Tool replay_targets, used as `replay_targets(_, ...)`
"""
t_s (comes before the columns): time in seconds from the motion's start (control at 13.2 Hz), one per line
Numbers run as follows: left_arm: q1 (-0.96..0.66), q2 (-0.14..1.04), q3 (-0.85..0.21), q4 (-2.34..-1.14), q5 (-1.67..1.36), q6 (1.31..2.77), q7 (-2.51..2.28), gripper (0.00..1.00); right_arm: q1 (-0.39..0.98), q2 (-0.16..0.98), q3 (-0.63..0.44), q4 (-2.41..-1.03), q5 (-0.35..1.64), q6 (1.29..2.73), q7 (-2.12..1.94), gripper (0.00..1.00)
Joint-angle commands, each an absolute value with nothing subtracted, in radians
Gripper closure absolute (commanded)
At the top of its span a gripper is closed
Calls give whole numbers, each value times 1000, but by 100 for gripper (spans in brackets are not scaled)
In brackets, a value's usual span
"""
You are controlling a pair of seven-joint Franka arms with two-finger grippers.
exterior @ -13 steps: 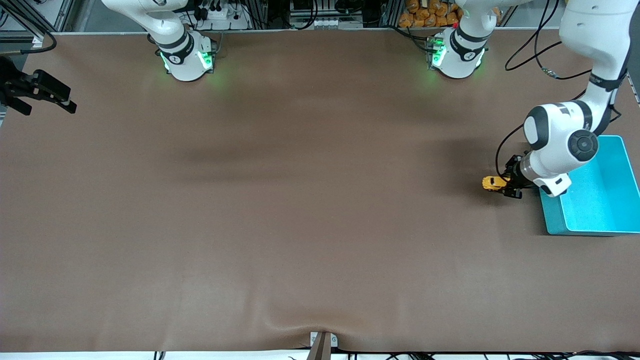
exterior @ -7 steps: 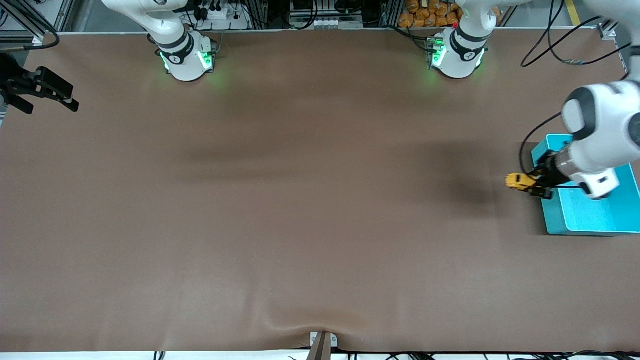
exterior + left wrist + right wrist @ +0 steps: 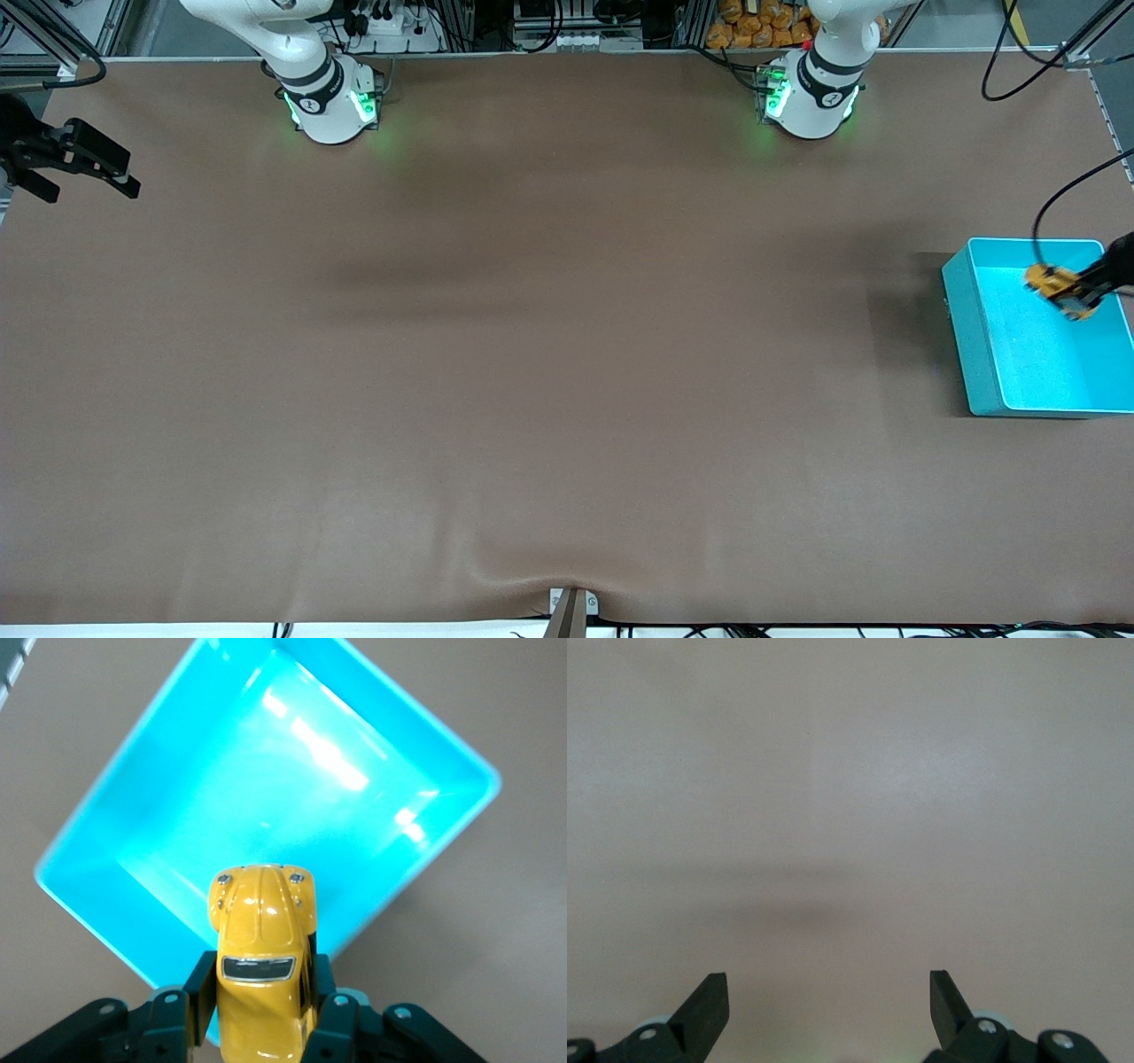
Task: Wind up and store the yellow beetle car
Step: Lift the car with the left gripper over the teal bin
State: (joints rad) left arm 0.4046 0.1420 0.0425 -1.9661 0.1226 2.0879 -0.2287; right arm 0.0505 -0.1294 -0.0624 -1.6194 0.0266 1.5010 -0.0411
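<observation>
Next, I release the yellow beetle car with my left gripper on the turquoise bin's bottom (image 3: 1022,329) (image 3: 310,881), about midway between the bin's left and right sides.
The yellow beetle car (image 3: 1056,289) is held in the air over the turquoise bin (image 3: 969,354), which stands at the left arm's end of the table. My left gripper (image 3: 1083,296) is shut on the car's sides. In the left wrist view the yellow beetle car (image 3: 262,948) sits between the black fingers (image 3: 197,988) of the left gripper (image 3: 263,997), its nose over the turquoise bin (image 3: 97,895), whose inside holds nothing. My right gripper (image 3: 111,183) waits open at the right arm's end of the table; in the right wrist view the right gripper (image 3: 829,992) shows only bare brown table.
The brown table (image 3: 532,354) has a wrinkle (image 3: 567,580) at its edge nearest the front camera. The arm bases (image 3: 328,102) stand along the edge farthest from that camera. A black cable (image 3: 1054,213) hangs above the bin.
My left gripper has lifted the car from the table beside the bin and carried it over the bin. The right arm has not moved.
</observation>
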Motion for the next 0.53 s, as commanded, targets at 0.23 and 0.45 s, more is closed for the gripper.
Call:
replay_targets(0.23,517,273,25,-1959,143,2216,90,100,61,-149,-69,-1632,25,1506,-29,0)
replay_targets(0.45,529,339,25,-1962,141,2292,123,100,61,-147,-69,-1632,25,1506,-29,0)
